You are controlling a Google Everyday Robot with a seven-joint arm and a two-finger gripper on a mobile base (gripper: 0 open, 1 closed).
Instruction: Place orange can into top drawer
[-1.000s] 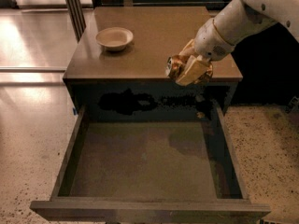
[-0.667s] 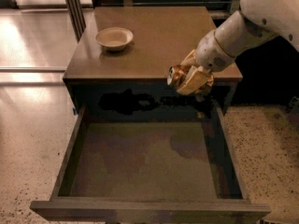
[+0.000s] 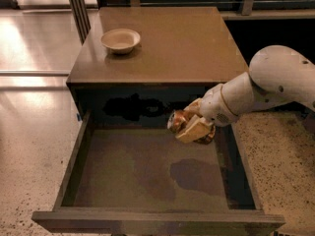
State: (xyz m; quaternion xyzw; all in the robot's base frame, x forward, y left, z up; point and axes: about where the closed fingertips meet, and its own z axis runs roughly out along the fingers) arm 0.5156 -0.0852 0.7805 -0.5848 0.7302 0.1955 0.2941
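I will let go of the orange can, now hanging above the drawer's middle part, near the middle of the top drawer's bottom (image 3: 175,174), halfway to its front.
The top drawer (image 3: 74,176) is pulled wide open below the brown cabinet top; its flat dark bottom holds nothing. My gripper (image 3: 193,127) reaches in from the right on a white arm and is shut on the orange can (image 3: 177,120), a crinkled orange-gold can. The can hangs high above the middle part of the drawer's bottom, in front of the cabinet face. Its shadow falls on the drawer floor below it.
A round off-white bowl (image 3: 120,40) stands on the cabinet top (image 3: 177,43) at the back left. Speckled floor lies on both sides of the drawer. A dark metal post (image 3: 78,9) stands behind the cabinet's left corner.
My gripper with the can has come down and forward, from above the cabinet top's front edge to over the drawer's middle part.
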